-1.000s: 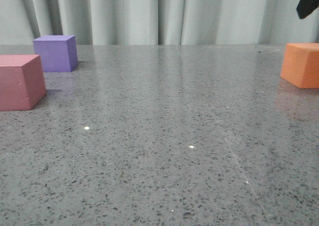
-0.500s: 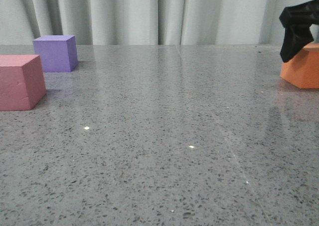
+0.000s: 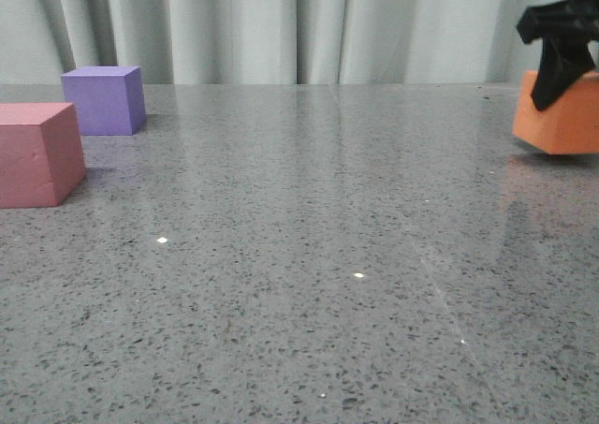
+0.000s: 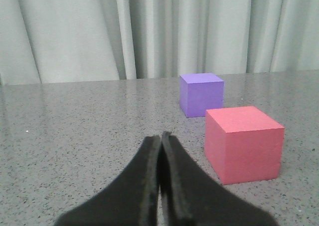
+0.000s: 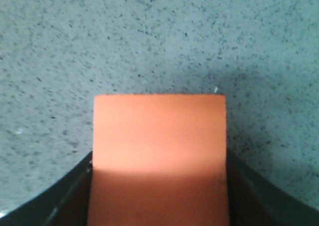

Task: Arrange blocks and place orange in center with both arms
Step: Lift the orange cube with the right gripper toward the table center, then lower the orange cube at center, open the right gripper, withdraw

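Note:
I will let go with my right gripper so the orange cube rests midway across the tabletop (image 3: 304, 149), just short of the purple cube's row.
The orange cube (image 3: 563, 124) is at the far right, between the fingers (image 5: 65, 203) of my right gripper (image 3: 552, 85). The gripper is shut on it, and the cube looks slightly tilted and just off the table. In the right wrist view the cube (image 5: 159, 136) fills the space between both fingers. The pink-red cube (image 3: 37, 153) sits at the left edge with the purple cube (image 3: 105, 99) behind it. My left gripper (image 4: 160, 136) is shut and empty, low over the table, short of the pink-red cube (image 4: 244, 143) and the purple cube (image 4: 201, 94).
The grey speckled tabletop (image 3: 318, 209) stretches between the left cubes and the orange cube. A pale curtain (image 3: 281, 21) hangs behind the table's far edge.
My right gripper came down from the top right corner onto the orange cube and closed on it. The cube has shifted slightly left and up. The left cubes have not moved.

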Controlling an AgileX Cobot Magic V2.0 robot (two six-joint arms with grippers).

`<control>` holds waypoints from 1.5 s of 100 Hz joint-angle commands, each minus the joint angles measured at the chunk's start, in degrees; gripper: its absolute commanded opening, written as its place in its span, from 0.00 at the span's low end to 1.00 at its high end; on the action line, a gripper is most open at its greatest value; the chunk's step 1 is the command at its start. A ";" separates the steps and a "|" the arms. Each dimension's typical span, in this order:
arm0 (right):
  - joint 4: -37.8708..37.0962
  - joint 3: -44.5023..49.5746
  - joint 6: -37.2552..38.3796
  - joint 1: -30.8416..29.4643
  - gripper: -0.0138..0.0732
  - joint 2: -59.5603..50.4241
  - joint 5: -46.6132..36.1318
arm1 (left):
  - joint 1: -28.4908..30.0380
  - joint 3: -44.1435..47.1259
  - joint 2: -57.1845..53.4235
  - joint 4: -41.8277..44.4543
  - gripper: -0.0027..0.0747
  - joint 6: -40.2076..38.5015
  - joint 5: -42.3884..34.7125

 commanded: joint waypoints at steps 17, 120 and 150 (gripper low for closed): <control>2.42 -9.98 2.02 10.59 0.54 -1.97 0.09 | -0.54 3.13 -1.92 -0.52 0.01 -0.51 -4.80; -11.69 -30.04 33.32 28.80 0.64 17.70 8.56 | -0.54 3.13 -1.92 -0.52 0.01 -0.51 -4.80; -10.66 -30.76 33.26 28.80 0.90 17.00 7.24 | -0.54 3.13 -1.92 -0.52 0.01 -0.51 -4.80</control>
